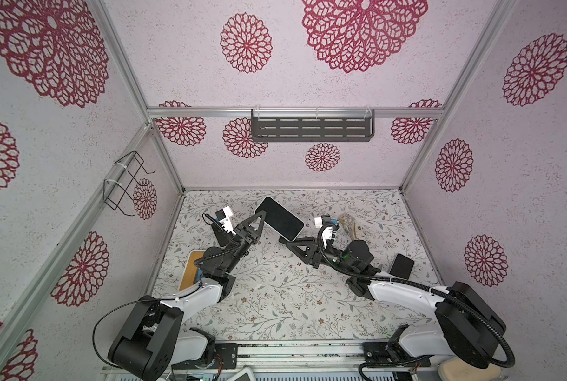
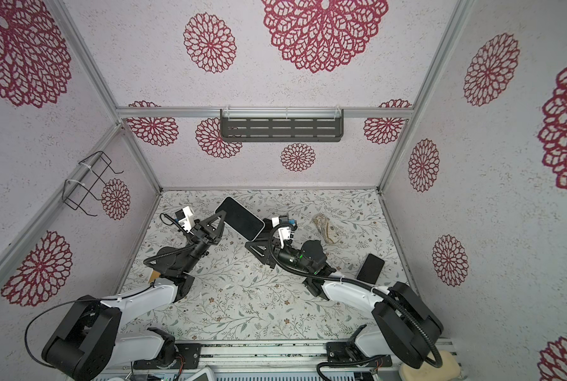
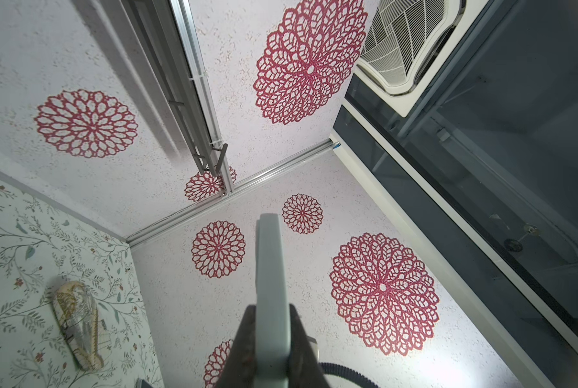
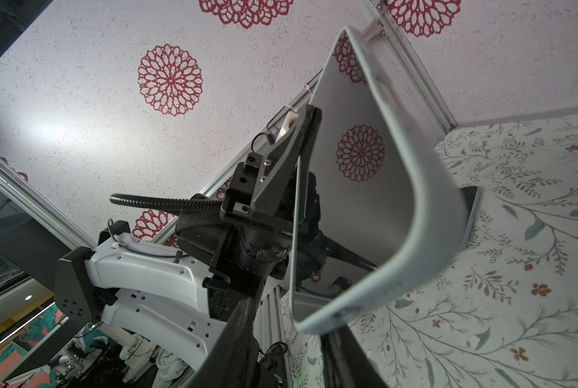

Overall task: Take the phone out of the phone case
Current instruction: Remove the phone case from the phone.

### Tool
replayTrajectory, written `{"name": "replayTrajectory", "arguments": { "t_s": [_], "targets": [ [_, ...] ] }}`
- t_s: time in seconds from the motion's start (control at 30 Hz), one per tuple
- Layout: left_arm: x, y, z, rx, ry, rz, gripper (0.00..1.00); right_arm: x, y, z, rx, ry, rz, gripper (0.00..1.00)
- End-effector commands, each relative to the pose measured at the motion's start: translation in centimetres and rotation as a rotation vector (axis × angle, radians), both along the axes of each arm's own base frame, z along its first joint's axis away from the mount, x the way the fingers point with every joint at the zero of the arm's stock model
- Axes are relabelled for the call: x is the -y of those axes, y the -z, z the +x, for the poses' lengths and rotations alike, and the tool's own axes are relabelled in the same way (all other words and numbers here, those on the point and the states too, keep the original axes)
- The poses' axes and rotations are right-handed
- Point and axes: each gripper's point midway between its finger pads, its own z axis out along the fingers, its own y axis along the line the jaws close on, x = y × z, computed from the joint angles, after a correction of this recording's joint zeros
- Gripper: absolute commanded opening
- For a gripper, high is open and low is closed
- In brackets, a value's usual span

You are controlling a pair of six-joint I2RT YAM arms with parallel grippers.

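Observation:
My right gripper will back off, as the slanted phone's near corner is just at its fingers, then my left gripper will turn the phone straight so that my right can take the case's next corner (image 1: pixel 303 223).
The phone (image 1: pixel 280 217) (image 2: pixel 240 217), dark screen upward, sits in a pale grey phone case and is held in the air over the back of the table. My left gripper (image 1: pixel 263 216) (image 2: pixel 222 216) is shut on one long edge of it; in the left wrist view the jaws (image 3: pixel 270 307) clamp the case's rim (image 3: pixel 270 262). My right gripper (image 1: pixel 283 242) (image 2: pixel 247 245) is at the phone's near end. In the right wrist view its jaws (image 4: pixel 294 322) stand apart, with the case's corner (image 4: pixel 314 322) at one fingertip. The glossy screen (image 4: pixel 354 201) reflects the wall.
A second dark phone (image 1: pixel 401 266) lies at the table's right side. A clear patterned case (image 1: pixel 349 226) lies behind my right wrist. A tissue box with a wood-coloured lid stands under my left arm. A shelf (image 1: pixel 311 128) and a wire rack (image 1: pixel 127 184) hang on the walls.

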Motion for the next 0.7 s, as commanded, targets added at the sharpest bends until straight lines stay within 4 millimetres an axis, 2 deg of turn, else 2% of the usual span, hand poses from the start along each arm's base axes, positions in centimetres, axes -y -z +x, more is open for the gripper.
{"name": "replayTrajectory", "arguments": {
  "t_s": [0.0, 0.43, 0.57, 0.67],
  "targets": [
    [0.1, -1.6, -1.1, 0.072, 0.021, -0.03, 0.0, 0.6, -3.0, -0.6, 0.082, 0.009, 0.075, 0.35],
    [0.1, -0.9, -1.3, 0.067, 0.029, -0.034, 0.0, 0.6, -3.2, 0.0, 0.076, 0.029, 0.086, 0.09],
    [0.2, -0.8, -1.1, 0.05, 0.038, -0.041, 0.0, 0.4, -2.3, 0.0, 0.081, 0.022, 0.056, 0.07],
    [0.4, -0.5, -0.6, 0.006, 0.049, -0.038, 0.0, 0.3, -0.6, 0.0, 0.097, 0.031, -0.013, 0.07]
  ]
}}
